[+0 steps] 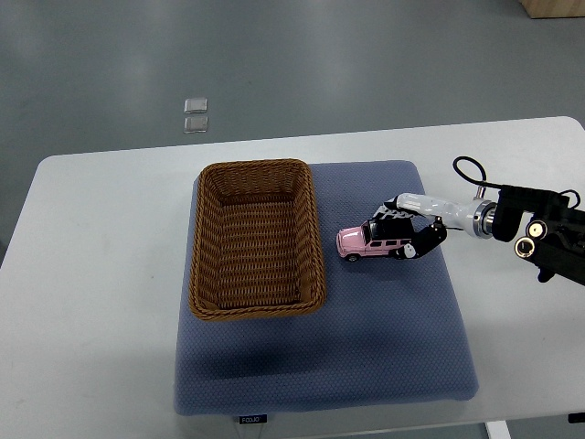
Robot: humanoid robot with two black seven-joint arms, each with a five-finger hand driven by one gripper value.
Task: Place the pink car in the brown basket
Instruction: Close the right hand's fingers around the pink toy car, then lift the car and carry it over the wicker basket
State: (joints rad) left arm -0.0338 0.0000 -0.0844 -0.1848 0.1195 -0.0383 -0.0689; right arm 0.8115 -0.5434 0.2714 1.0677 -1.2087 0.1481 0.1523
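Observation:
My right gripper needs to put the pink car down near the middle of the brown basket, toward its side (pixel 240 230) farthest from my hand.
A pink toy car (pixel 364 242) rests on the blue mat just right of the brown wicker basket (pixel 203 274). The basket stands empty on the mat's left half. My right hand (pixel 409 230) reaches in from the right edge, its fingers curled around the car's rear end, one above the roof and a thumb at the near side. The car's wheels look to be on the mat. My left arm does not show.
The blue mat (pixel 384 347) lies on a white table (pixel 91 302). Two small clear squares (pixel 195 114) lie on the grey floor beyond the table. A wooden box corner (pixel 553 7) shows at top right.

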